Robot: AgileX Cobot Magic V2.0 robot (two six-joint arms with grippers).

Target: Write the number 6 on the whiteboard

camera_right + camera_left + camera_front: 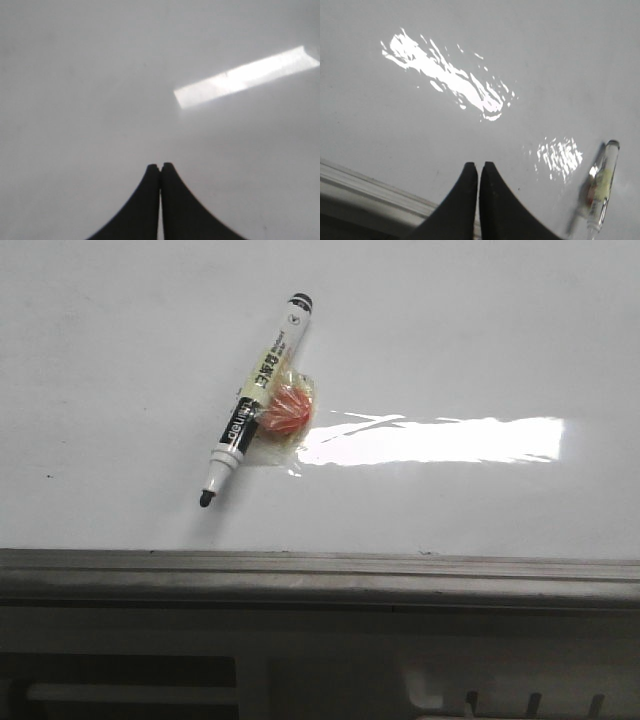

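Note:
I will next use my left gripper to grab the marker pen by the part between the orange-red lump and the black tip, leaving the yellow label [267, 369] free for my right gripper.
The whiteboard [480, 350] is a glossy white board that fills the front view, with a bright glare streak at mid right. No number 6 shows on it. An uncapped black-and-white marker pen [255, 400] lies slanted on the board with its tip toward the near edge; an orange-red candy in a clear wrapper lies against its side. The pen also shows in the left wrist view [600, 192]. My left gripper [479, 164] is shut and empty above the board near its frame. My right gripper [161, 165] is shut and empty above bare board. Neither gripper shows in the front view.
The board's grey metal frame edge [320, 575] runs along the near side, and also shows in the left wrist view [365, 185]. Below it in the front view is part of the robot base with dark slots [130, 690].

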